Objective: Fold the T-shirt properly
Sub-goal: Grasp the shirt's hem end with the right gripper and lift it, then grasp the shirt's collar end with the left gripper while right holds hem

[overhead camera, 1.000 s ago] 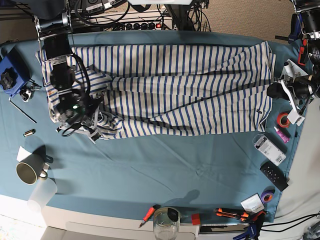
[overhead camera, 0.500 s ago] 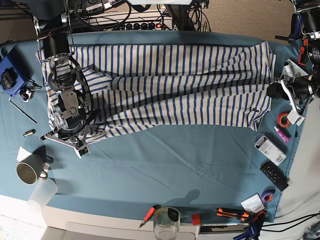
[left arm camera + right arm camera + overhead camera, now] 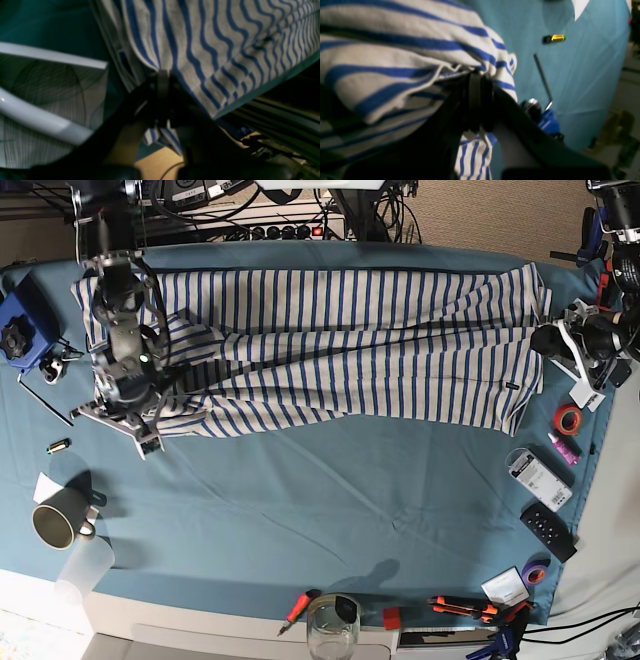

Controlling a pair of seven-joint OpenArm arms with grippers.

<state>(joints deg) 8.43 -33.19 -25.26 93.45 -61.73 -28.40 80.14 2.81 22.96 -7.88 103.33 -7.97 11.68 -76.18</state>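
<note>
Next, my left gripper lets go of the T-shirt's collar end on the lower layer's back corner (image 3: 542,299), near the table's edge closest to me.
The cream-white, blue-striped T-shirt (image 3: 340,350) lies stretched lengthwise across the back of the teal table cloth (image 3: 330,510), folded over itself. My right gripper (image 3: 122,402), at the left of the base view, is shut on a bunched edge of the shirt; the right wrist view shows the cloth pinched in the gripper (image 3: 476,75). My left gripper (image 3: 550,340), at the right of the base view, is shut on the shirt's collar end; the left wrist view shows the striped cloth (image 3: 212,50) clamped in the gripper (image 3: 163,75).
A blue box (image 3: 20,330), an Allen key (image 3: 45,400) and a battery (image 3: 58,446) lie at the left. A mug (image 3: 55,525) and a plastic cup (image 3: 85,565) stand front left. A glass (image 3: 332,630), screwdriver (image 3: 297,608), remote (image 3: 548,532) and red tape (image 3: 568,418) line the front and right.
My right gripper has moved toward the back of the table with the shirt edge, drawing the shirt's near edge back and flatter. My left gripper has shifted slightly back.
</note>
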